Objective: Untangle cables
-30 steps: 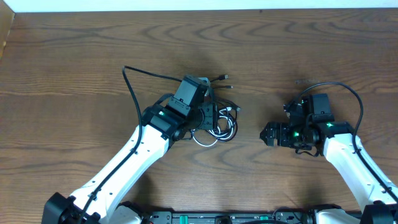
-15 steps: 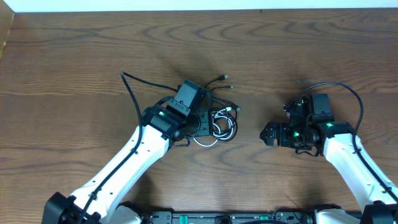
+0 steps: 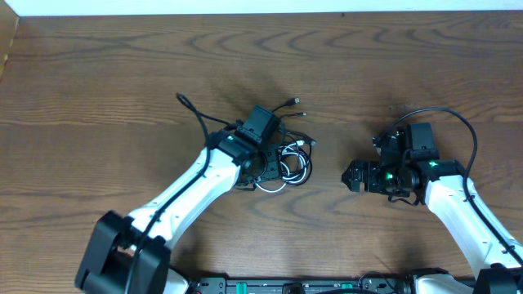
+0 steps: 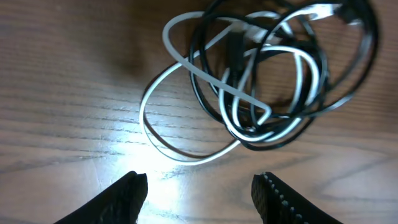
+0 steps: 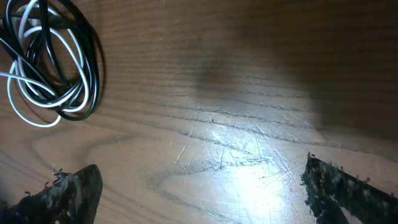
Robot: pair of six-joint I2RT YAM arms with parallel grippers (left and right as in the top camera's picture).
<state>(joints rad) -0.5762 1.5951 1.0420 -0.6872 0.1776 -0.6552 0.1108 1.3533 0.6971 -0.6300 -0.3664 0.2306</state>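
I need to next close my right gripper on the outer black loops [image 3: 310, 164] [image 5: 94, 70] of the cable tangle, on the side opposite my left gripper.
A tangle of thin cables [image 3: 292, 160], one white and the others black, lies in loose loops mid-table, with small plug ends [image 3: 294, 102] reaching toward the back. In the left wrist view the white cable [image 4: 186, 149] and a black cable [image 4: 214, 99] cross just ahead of the jaws. My left gripper [image 3: 263, 163] is open and empty right over the tangle's left side; its fingertips [image 4: 134, 186] frame bare wood. My right gripper [image 3: 351, 175] is open and empty to the right of the tangle, which shows in the top left of the right wrist view [image 5: 53, 74].
The wooden table [image 3: 98, 82] has a pale strip along its far edge [image 3: 245, 6]. Thick black leads [image 3: 189, 108] [image 3: 458, 118] loop off the left arm and the right arm.
My left arm has swung so its wrist turned to the right over the tangle, and its black lead shifted right. The cables and the right arm have not moved.
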